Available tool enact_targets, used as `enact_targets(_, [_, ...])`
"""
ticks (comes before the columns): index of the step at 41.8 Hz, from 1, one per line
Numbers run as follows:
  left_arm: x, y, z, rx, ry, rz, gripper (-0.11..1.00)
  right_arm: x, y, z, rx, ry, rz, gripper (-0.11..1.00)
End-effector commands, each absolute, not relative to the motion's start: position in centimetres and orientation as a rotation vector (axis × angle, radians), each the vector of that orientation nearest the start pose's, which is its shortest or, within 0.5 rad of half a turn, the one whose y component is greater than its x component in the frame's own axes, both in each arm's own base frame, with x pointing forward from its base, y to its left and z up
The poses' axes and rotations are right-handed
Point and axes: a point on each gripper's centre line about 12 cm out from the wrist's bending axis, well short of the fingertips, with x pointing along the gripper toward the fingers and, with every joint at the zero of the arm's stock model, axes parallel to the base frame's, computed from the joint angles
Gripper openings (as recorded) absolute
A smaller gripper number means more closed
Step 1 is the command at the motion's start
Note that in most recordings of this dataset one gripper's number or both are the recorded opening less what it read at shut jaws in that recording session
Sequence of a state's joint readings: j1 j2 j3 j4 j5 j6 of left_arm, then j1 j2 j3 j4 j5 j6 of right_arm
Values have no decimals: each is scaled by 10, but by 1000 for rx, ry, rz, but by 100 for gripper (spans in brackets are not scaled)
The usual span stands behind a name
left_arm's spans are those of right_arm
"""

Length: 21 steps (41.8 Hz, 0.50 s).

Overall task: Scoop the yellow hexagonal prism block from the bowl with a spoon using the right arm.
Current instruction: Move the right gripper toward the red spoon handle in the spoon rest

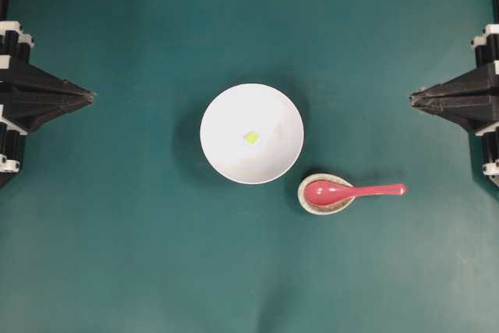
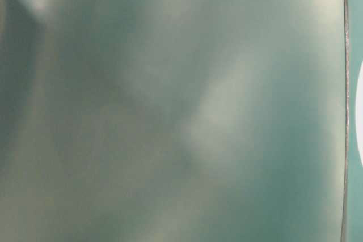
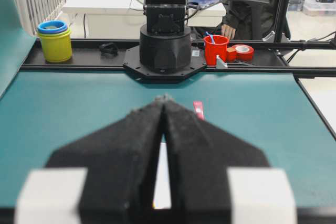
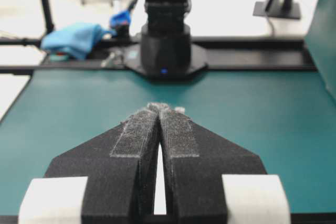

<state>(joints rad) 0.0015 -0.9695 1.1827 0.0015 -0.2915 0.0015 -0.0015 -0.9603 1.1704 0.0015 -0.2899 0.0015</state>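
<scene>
The spoon's handle [image 1: 373, 190] just outside the small speckled beige dish's rim gets my right gripper's grip next.
The white bowl [image 1: 251, 133] stands mid-table with the tiny yellow hexagonal prism block [image 1: 251, 137] inside it. The pinkish-red spoon [image 1: 352, 190] lies to its lower right, scoop resting in a small speckled beige dish [image 1: 324, 195], handle pointing right. My left gripper [image 1: 92, 97] is shut and empty at the left edge, far from the bowl; its tips also show in the left wrist view [image 3: 165, 99]. My right gripper [image 1: 412, 99] is shut and empty at the right edge, above and right of the spoon handle; it also shows in the right wrist view [image 4: 159, 107]. A sliver of the spoon handle [image 3: 198, 110] shows beside the left fingers.
Green table mat [image 1: 140, 255] all around. The opposite arm's base [image 3: 165, 45] stands at the far edge in the left wrist view, with a red cup [image 3: 216, 49] and a yellow cup [image 3: 54, 42] behind. The table-level view is a blur of green.
</scene>
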Motion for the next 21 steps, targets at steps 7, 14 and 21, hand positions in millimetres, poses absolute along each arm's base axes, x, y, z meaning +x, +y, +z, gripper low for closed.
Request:
enact_targets(7, [197,0,306,15,-127,-2,0,201,-1,300,4,-74,-5,0])
enact_targets(14, [197,0,306,17,-130,-2,0,202,-1,298,9,-66,-5,1])
enact_targets(21, [197,0,306,17,-130,-2,0,203,-1,293,11,-37,-5,19])
